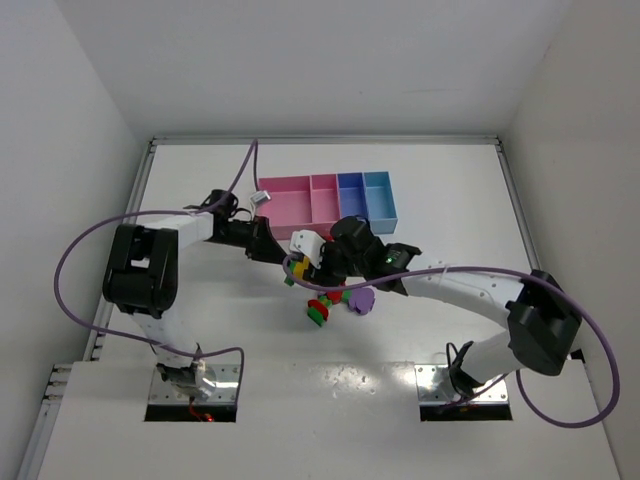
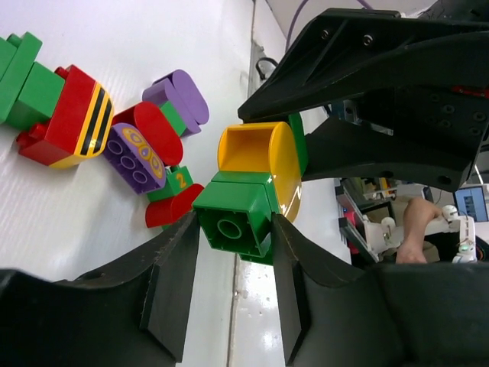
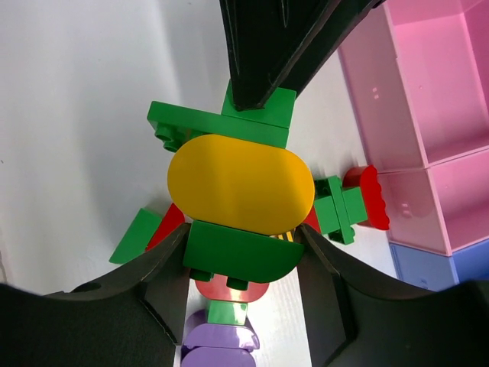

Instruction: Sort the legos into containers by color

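My left gripper will let go of the square green end brick, as it pinches only that, and grip the longer green brick (image 3: 218, 125) against the yellow oval.
A clump of legos, a yellow oval (image 3: 241, 183) between two green bricks, hangs between both grippers above the table. My left gripper (image 2: 235, 229) is shut on the clump's square green brick (image 2: 233, 218). My right gripper (image 3: 241, 260) is shut on the rounded green brick (image 3: 237, 252) at the other end. In the top view the two grippers meet at the clump (image 1: 296, 270), just in front of the containers (image 1: 285, 200). The containers form a row: wide pink, narrow pink, purple-blue, light blue (image 1: 379, 195). More legos (image 1: 335, 300) lie on the table under the right gripper.
On the table lie a red, yellow and green clump (image 2: 61, 115), a purple piece (image 2: 179, 95) and a red piece carrying a purple brick (image 2: 141, 145). A green and red clump (image 3: 351, 206) lies close to the pink bin (image 3: 443, 92). White walls enclose the table.
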### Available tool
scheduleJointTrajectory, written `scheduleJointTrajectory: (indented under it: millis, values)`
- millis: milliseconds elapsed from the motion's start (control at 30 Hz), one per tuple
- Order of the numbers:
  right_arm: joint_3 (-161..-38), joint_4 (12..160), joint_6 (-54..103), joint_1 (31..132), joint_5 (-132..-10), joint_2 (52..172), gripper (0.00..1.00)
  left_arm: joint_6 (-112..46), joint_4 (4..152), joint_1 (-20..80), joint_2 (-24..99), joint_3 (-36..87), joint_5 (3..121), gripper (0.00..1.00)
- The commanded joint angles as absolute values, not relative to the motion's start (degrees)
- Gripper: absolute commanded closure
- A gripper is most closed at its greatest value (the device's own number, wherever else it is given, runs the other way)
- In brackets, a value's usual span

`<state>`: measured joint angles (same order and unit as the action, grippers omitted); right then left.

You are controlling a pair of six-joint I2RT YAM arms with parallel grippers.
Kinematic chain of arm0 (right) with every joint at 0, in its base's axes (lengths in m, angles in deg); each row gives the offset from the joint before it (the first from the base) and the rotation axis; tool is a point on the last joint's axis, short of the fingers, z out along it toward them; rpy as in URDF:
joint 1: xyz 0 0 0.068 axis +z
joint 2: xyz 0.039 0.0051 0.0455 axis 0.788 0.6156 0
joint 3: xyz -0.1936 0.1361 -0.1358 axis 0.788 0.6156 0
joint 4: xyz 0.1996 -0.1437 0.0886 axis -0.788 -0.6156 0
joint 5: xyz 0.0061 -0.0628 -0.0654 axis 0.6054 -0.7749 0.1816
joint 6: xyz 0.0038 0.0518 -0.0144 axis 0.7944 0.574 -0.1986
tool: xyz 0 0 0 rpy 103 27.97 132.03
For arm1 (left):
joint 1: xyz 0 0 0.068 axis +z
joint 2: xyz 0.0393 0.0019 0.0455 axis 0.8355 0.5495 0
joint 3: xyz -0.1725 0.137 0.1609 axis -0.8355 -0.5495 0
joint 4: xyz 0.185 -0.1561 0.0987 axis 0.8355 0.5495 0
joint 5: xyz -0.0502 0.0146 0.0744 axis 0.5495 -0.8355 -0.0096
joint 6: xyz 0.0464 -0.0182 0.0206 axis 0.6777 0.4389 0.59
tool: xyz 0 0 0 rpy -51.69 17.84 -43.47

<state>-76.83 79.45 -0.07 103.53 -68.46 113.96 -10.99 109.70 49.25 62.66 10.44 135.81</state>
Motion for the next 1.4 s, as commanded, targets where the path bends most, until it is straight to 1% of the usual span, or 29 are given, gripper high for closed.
scheduleJointTrajectory:
  millis: [0, 33, 100, 133, 167, 200, 300, 467, 533, 567, 600, 633, 667, 700, 733, 800, 867, 933, 967, 1000, 1033, 1067, 1100, 1133, 1367]
  values:
    - [-80.1, 82.2, 0.6, 103.9, -67.9, 114.5, 1.00, -8.1, 111.1, 48.9, 63.2, 11.9, 143.0, 0.53]
    - [-80.7, 82.2, 0.6, 103.9, -67.9, 114.5, 1.00, -7.6, 111.1, 48.9, 63.2, 11.9, 143.0, 0.53]
    - [-80.7, 82.2, 0.6, 103.9, -67.9, 114.5, 1.00, -7.6, 111.6, 48.9, 63.2, 11.9, 143.0, 0.59]
    - [-80.7, 82.2, 0.6, 103.9, -67.9, 114.5, 1.00, -6.9, 111.6, 48.9, 63.2, 11.9, 143.5, 0.66]
    - [-80.7, 82.2, 0.6, 103.9, -67.9, 114.5, 1.00, -6.9, 111.6, 48.9, 63.2, 11.9, 143.5, 0.66]
    - [-80.0, 82.2, 0.6, 103.9, -67.9, 114.5, 1.00, -6.3, 111.6, 48.9, 62.5, 11.9, 143.5, 0.78]
    - [-78.2, 82.7, 0.6, 103.9, -68.4, 113.1, 1.00, -3.3, 113.9, 50.8, 61.1, 11.9, 142.9, 1.00]
    - [-75.6, 82.7, 0.6, 103.4, -69.0, 110.8, 1.00, 3.3, 120.2, 54.6, 59.7, 12.4, 142.9, 1.00]
    - [-75.6, 82.7, 0.6, 103.4, -69.0, 110.8, 1.00, 3.3, 120.9, 55.1, 59.7, 12.4, 143.5, 1.00]
    - [-75.6, 82.7, 0.6, 103.4, -69.0, 110.8, 1.00, 2.7, 120.9, 55.1, 59.7, 12.4, 143.5, 0.89]
    - [-75.6, 82.7, 0.6, 103.4, -69.0, 110.8, 1.00, 2.7, 120.9, 54.5, 60.3, 12.4, 143.5, 0.72]
    - [-76.1, 82.7, 0.6, 103.4, -68.3, 110.8, 1.00, 2.7, 120.9, 54.5, 60.3, 12.4, 143.5, 0.47]
    - [-76.8, 82.7, 0.6, 103.4, -68.3, 111.5, 1.00, 2.7, 121.5, 53.9, 61.0, 12.4, 143.5, 0.39]
    - [-77.6, 82.7, 0.6, 103.4, -68.3, 111.5, 1.00, 2.7, 121.5, 53.9, 61.0, 12.9, 143.5, 0.27]
    - [-77.6, 82.7, 0.6, 103.4, -68.3, 112.1, 1.00, 2.7, 122.1, 53.9, 61.6, 12.9, 143.5, 0.24]
    - [-78.2, 82.7, 0.6, 103.9, -67.8, 112.6, 1.00, 3.3, 122.1, 53.9, 61.6, 12.9, 144.0, 0.24]
    - [-78.7, 82.2, 0.6, 103.9, -67.8, 113.1, 1.00, 4.0, 122.7, 53.9, 61.6, 12.9, 144.0, 0.26]
    - [-78.7, 82.2, 0.6, 103.9, -67.8, 113.1, 1.00, 5.4, 123.2, 53.9, 61.6, 12.9, 144.0, 0.29]
    - [-78.0, 82.2, 0.6, 103.9, -67.8, 113.1, 1.00, 5.9, 124.6, 53.9, 62.1, 12.9, 143.4, 0.29]
    - [-78.0, 82.2, 0.6, 103.9, -67.8, 113.1, 1.00, 9.1, 126.1, 53.9, 62.1, 14.3, 141.8, 0.29]
    - [-78.0, 82.7, 0.6, 103.9, -67.8, 113.1, 1.00, 13.8, 129.5, 53.9, 62.1, 15.4, 140.9, 0.29]
    - [-77.5, 82.7, 0.6, 103.9, -68.3, 113.1, 1.00, 20.7, 142.1, 53.9, 63.1, 16.8, 140.9, 0.28]
    - [-77.5, 82.7, 0.6, 103.9, -68.3, 113.1, 1.00, 35.6, 149.6, 53.3, 65.8, 20.0, 140.9, 0.28]
    - [-77.5, 82.7, 0.6, 103.9, -68.3, 113.1, 1.00, 38.3, 154.5, 53.3, 67.4, 20.8, 140.9, 0.27]
    - [-81.0, 81.6, 0.6, 105.0, -66.5, 115.0, 1.00, 38.6, 154.5, 52.2, 71.2, 20.8, 141.5, 0.27]
